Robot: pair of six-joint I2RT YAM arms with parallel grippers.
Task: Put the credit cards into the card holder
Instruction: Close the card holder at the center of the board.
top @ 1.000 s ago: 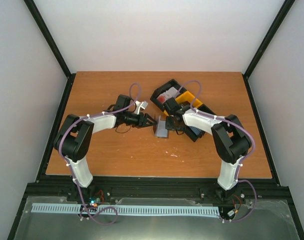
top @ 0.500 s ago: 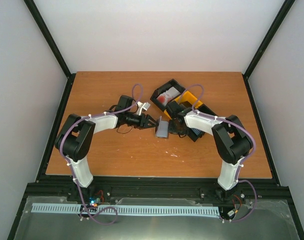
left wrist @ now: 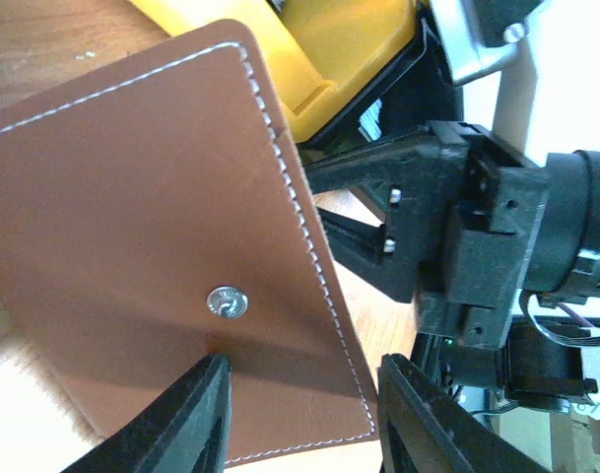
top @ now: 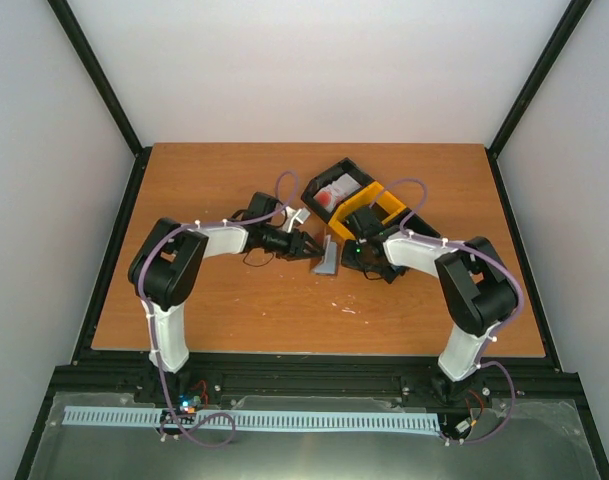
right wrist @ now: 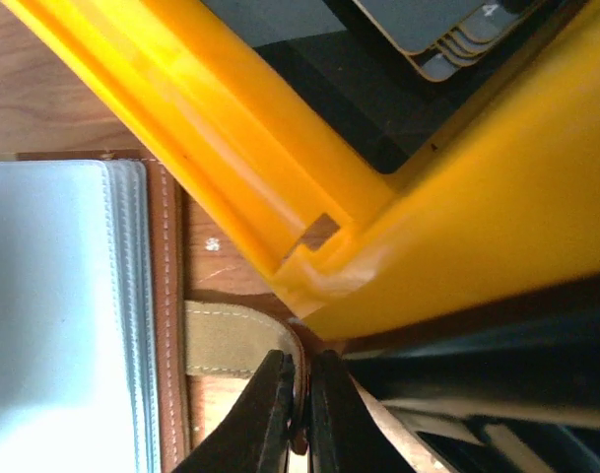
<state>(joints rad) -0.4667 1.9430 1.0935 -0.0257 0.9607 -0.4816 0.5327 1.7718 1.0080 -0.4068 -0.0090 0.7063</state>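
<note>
I need to take the card holder's spine [left wrist: 45, 361] with my left gripper, because the cover stands raised and that gripper crowds the snap stud where the tab must go.
The card holder [top: 327, 259], a brown leather wallet with pale blue lining [right wrist: 43, 315], lies open at the table's middle with one cover [left wrist: 152, 227] raised. My right gripper [right wrist: 301, 419] is shut on its tan snap tab [right wrist: 231, 340], right beside the yellow bin [right wrist: 309, 177]. My left gripper [left wrist: 304, 424] stands open, and the cover's lower part below the snap stud [left wrist: 227, 303] rests against its fingertips, which push the cover up. Dark grey credit cards [right wrist: 447, 30] lie stacked in the yellow bin. A white and red card [top: 334, 192] rests in a black bin.
Three bins crowd the space behind the right gripper: a black one [top: 322, 178], the yellow one [top: 384, 205] and another black one [top: 409, 222]. The right gripper's black body [left wrist: 457, 246] sits close in front of the left fingers. Bare wood [top: 234, 310] stretches toward the near edge.
My right gripper has closed onto the snap tab. My left arm has reached right, up to the card holder, and its jaws have narrowed a little. The holder's cover now stands more upright.
</note>
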